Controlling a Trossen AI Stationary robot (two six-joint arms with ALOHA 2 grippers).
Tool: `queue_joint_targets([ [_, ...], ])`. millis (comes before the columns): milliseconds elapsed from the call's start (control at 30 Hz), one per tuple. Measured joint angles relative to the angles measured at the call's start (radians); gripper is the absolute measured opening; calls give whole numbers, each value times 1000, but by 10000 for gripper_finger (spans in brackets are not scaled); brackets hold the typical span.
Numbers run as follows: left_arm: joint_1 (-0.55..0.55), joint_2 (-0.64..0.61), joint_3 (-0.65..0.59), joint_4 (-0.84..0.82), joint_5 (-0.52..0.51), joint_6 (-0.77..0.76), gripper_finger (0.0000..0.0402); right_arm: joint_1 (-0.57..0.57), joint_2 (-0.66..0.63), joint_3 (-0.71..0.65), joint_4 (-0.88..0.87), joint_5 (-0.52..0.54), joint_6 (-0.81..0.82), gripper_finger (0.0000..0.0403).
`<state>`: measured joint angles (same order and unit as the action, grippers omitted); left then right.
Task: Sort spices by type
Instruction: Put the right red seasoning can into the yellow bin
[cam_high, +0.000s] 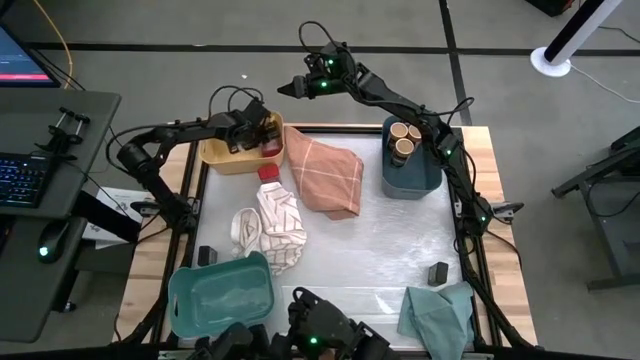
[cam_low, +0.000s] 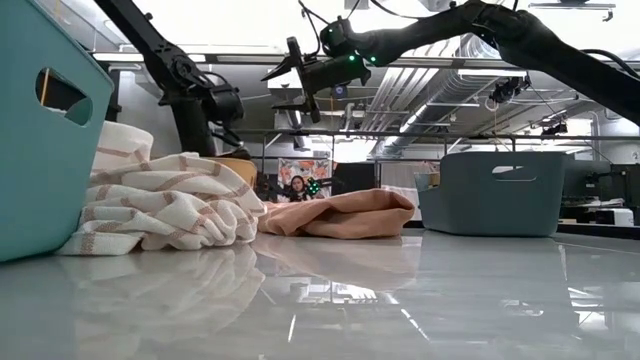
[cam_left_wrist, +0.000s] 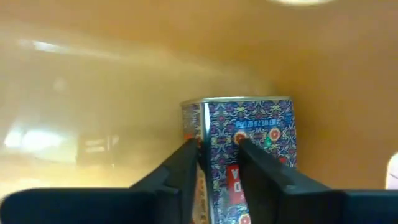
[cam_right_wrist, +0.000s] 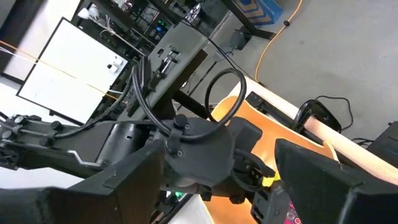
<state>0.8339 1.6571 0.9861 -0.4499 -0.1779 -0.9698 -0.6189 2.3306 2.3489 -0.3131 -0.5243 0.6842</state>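
Note:
The fingers of my left gripper meet the patterned box at its corner and printed side, so I will lift clear, turn square and grip both the box's sides (cam_left_wrist: 294, 140).
My left gripper (cam_high: 262, 135) is down inside the yellow bin (cam_high: 215, 158), its fingers a little apart over a blue patterned spice box (cam_left_wrist: 249, 124), not gripping it. Another red-topped box (cam_high: 267, 172) lies on the table between that bin and the striped cloth (cam_high: 272, 225). Tan-topped round jars (cam_high: 404, 136) stand in the blue bin (cam_high: 412, 175). One black block (cam_high: 207, 255) sits by the teal bin (cam_high: 220, 295), another (cam_high: 438, 272) by the green cloth (cam_high: 440, 312). My right gripper (cam_high: 293, 88) hangs open, high beyond the table's far edge, above the left arm. My left gripper does not hold the patterned box, which lies beyond the two fingers (cam_left_wrist: 186, 158) that come down into the bin from above. The box reaches on past the fingertips toward the bin's yellow wall. Whether it rests on the bin floor is hidden.
An orange cloth (cam_high: 328, 172) lies crumpled between the yellow and blue bins. Bare table top (cam_high: 380, 250) spreads through the middle and near right. In the low view a person (cam_low: 297, 187) sits far behind the table.

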Motion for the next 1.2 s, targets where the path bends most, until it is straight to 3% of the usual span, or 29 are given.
queue_joint_targets([
  [167,0,-21,1,29,-38,79,54,0,0,0,19,0,19,298],
  [333,0,-19,1,12,7,194,62,0,0,0,35,1,27,298],
  [533,4,-19,1,-40,19,232,123,0,0,0,34,10,42,298],
  [767,3,-39,3,20,158,241,215,0,0,0,34,23,42,298],
  [933,4,-35,3,36,146,242,240,0,0,0,34,44,60,298],
  [1067,4,-4,3,42,110,256,195,0,0,0,34,52,60,298],
  [1200,2,6,3,61,118,258,77,0,0,0,34,52,71,298],
])
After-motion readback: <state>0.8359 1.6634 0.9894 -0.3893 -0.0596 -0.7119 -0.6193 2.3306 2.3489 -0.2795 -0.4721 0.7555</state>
